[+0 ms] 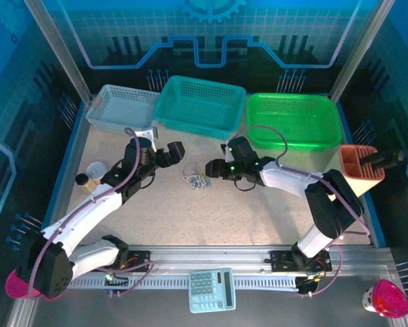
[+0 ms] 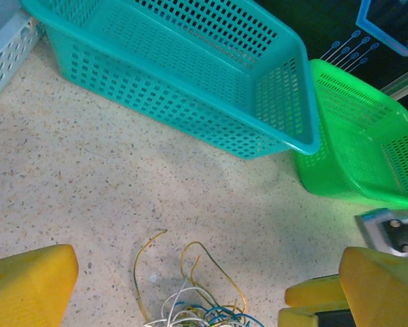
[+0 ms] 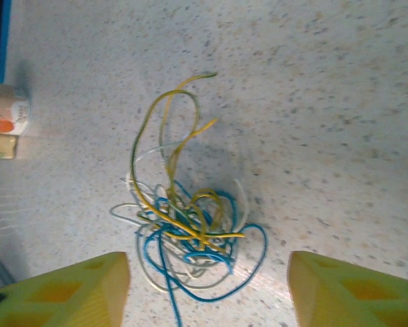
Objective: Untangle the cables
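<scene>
Crossed blue and white cables bunch ahead of my right gripper's fingers, so it should pull away the yellow cable reaching clear [image 3: 147, 118].
The cables [image 1: 195, 179] lie as one small tangle of thin yellow, blue and whitish strands on the speckled tabletop, between the two arms. My left gripper [image 1: 176, 153] hovers just left of the tangle. In the left wrist view the left gripper [image 2: 204, 300] stands wide open, with yellow loops of the cables [image 2: 193, 300] at the bottom edge between its fingers. My right gripper [image 1: 212, 167] is just right of the tangle. In the right wrist view the right gripper [image 3: 207, 293] is open, and the cables [image 3: 183, 225] lie loose ahead of and between its yellow fingertips [image 3: 67, 289].
Three baskets line the back: grey-white [image 1: 122, 109], teal [image 1: 200, 105], green [image 1: 292, 119]. An orange holder [image 1: 362, 170] stands at the right edge and a small cup [image 1: 95, 170] at the left. A calculator [image 1: 212, 289] rests on the front rail.
</scene>
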Available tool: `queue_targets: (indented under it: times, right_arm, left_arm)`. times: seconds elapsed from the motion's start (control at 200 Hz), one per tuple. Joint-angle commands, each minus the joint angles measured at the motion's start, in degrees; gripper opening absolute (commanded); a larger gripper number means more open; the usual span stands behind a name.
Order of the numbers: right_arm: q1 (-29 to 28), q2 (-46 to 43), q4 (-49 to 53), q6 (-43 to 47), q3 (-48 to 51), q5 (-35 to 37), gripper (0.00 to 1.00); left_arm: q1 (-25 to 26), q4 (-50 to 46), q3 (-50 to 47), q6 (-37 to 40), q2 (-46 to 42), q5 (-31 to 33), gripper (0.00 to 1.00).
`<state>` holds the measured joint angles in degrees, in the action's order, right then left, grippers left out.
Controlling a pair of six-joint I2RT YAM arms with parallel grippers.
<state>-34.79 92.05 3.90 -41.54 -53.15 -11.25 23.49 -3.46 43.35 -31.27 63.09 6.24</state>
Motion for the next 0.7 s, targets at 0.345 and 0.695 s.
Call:
queue_targets:
  times: [0.345, 0.695]
  right_arm:
    - [-4.41, 3.49, 10.23, 6.08, -12.26, 7.5, 0.71]
    - [-4.88, 16.52, 23.94, 12.75, -30.18, 7.9, 0.62]
  left_arm:
    - [-0.15, -7.38, 0.43, -3.59, 2.4, -0.15, 0.99]
    - [-4.66, -9.92, -0.31, -9.53, 0.59, -2.8, 0.99]
